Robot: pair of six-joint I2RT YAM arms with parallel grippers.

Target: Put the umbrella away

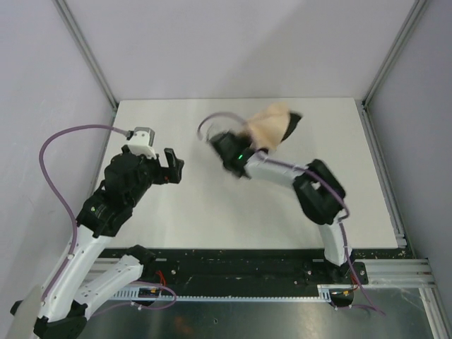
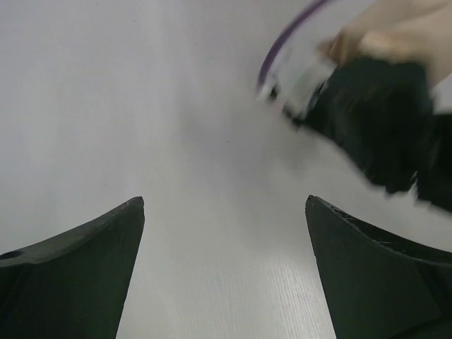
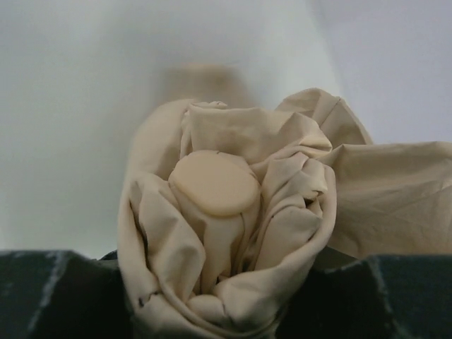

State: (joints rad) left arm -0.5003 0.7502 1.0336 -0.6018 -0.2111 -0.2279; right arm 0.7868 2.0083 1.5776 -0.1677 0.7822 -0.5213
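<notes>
The robot's right gripper will pass the beige umbrella to the left gripper over the middle of the white table (image 1: 247, 167).
The beige umbrella (image 1: 274, 125) is held folded above the back middle of the white table, its crumpled fabric bunched round a tan round-topped handle (image 3: 215, 185). My right gripper (image 1: 244, 145) is shut on the umbrella; its dark fingers (image 3: 49, 293) press the fabric bundle (image 3: 226, 233) from both sides. My left gripper (image 1: 171, 166) is open and empty over bare table, to the left of the right gripper. In the left wrist view the umbrella fabric (image 2: 402, 32) and the blurred right wrist (image 2: 374, 120) show at top right, apart from my left fingertips (image 2: 127, 226).
The white table (image 1: 198, 212) is bounded by grey walls and metal frame posts (image 1: 85, 49). A black rail (image 1: 247, 268) runs along the near edge. A purple cable (image 1: 60, 183) loops off the left arm, another (image 1: 212, 121) off the right wrist.
</notes>
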